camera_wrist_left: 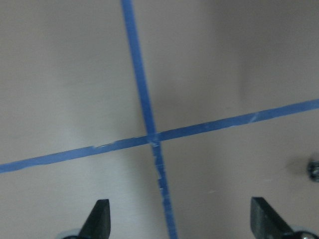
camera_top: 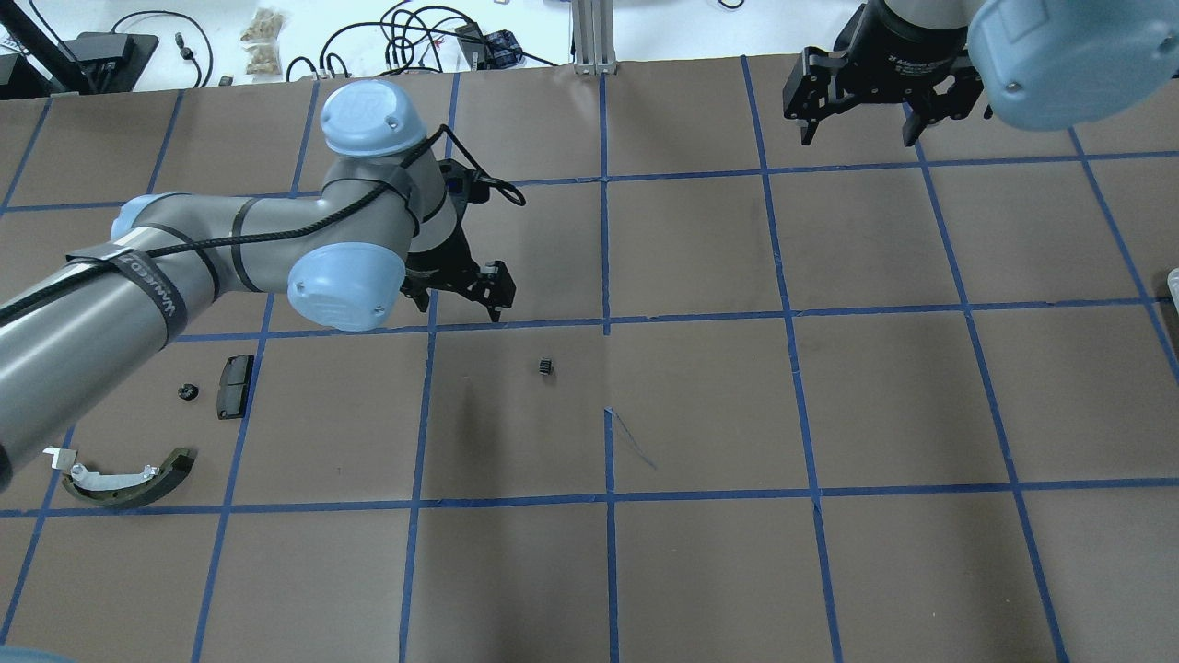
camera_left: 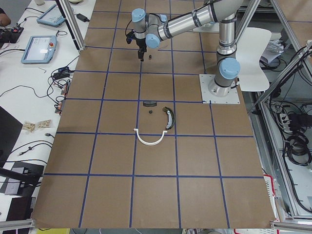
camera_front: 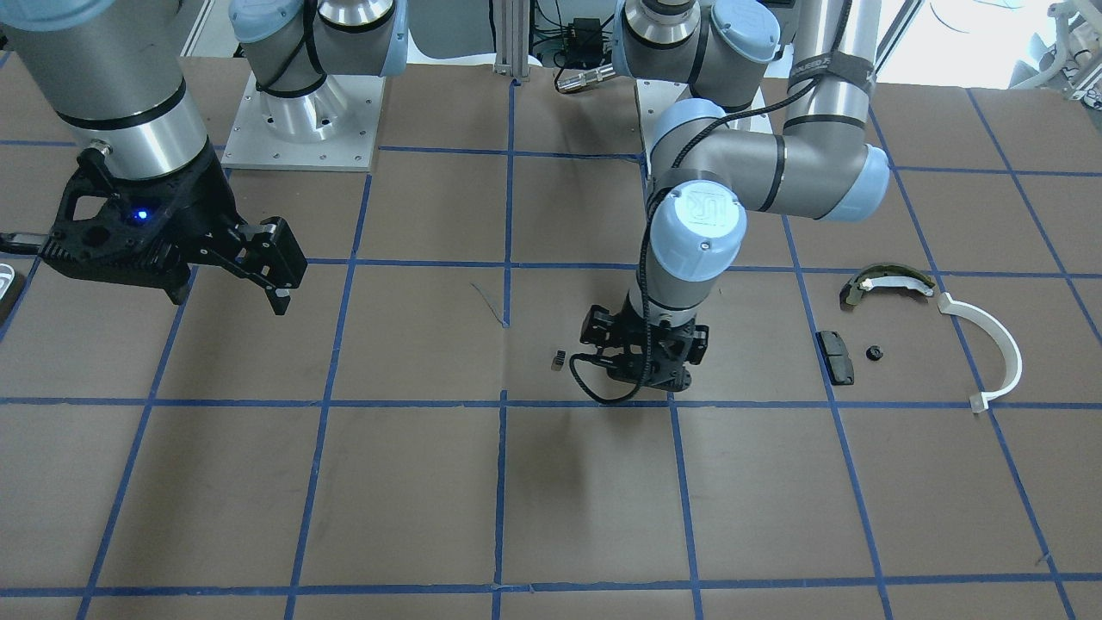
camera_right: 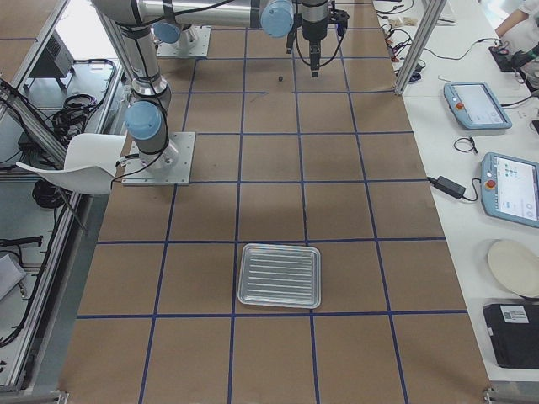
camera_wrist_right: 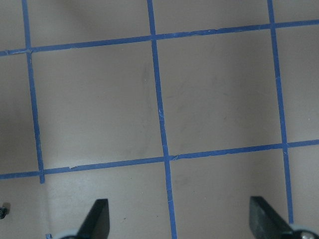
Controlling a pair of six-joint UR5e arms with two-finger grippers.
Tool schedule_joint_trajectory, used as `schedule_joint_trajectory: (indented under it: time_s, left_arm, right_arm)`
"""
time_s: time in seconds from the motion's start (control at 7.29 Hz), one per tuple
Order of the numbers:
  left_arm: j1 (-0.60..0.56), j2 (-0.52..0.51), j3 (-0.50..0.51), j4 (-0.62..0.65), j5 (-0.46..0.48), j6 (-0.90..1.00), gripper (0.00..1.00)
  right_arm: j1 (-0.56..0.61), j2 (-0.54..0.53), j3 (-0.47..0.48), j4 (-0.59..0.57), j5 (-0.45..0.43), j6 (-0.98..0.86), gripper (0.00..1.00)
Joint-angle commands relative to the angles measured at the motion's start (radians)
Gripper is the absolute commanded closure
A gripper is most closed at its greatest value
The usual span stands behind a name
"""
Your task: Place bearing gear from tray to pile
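Note:
My left gripper closes next on the bearing gear's opposite sides (camera_front: 558, 361) (camera_wrist_left: 313, 171), so that the gear's ridges run from finger to finger.
A small black bearing gear (camera_front: 558, 360) lies on the brown table near its middle; it also shows in the overhead view (camera_top: 545, 366) and at the right edge of the left wrist view (camera_wrist_left: 314, 169). My left gripper (camera_top: 461, 299) is open and empty, pointing down just beside the gear, apart from it. My right gripper (camera_top: 858, 133) is open and empty, high above the table. The tray (camera_right: 280, 275) is silvery and ridged. The pile holds a white half-ring (camera_front: 999, 344), an olive shoe (camera_front: 887, 280) and a black pad (camera_front: 835, 357).
A small black round part (camera_front: 875, 353) lies next to the black pad. Blue tape lines grid the table. A sliver of the tray's rim (camera_front: 4, 284) shows below the right arm. The arm bases stand at the table's robot side.

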Motion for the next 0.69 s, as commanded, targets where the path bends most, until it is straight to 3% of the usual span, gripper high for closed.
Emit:
schedule_joint_trajectory:
  time_s: [0.0, 0.55]
  left_arm:
    - [-0.108, -0.05, -0.008, 0.072, -0.007, -0.063, 0.0]
    - [-0.135, -0.124, -0.01, 0.102, -0.007, -0.064, 0.02]
  right_arm:
    - [0.001, 0.001, 0.011, -0.012, 0.012, 0.012, 0.0]
    - [0.016, -0.007, -0.016, -0.008, 0.008, 0.0, 0.0]
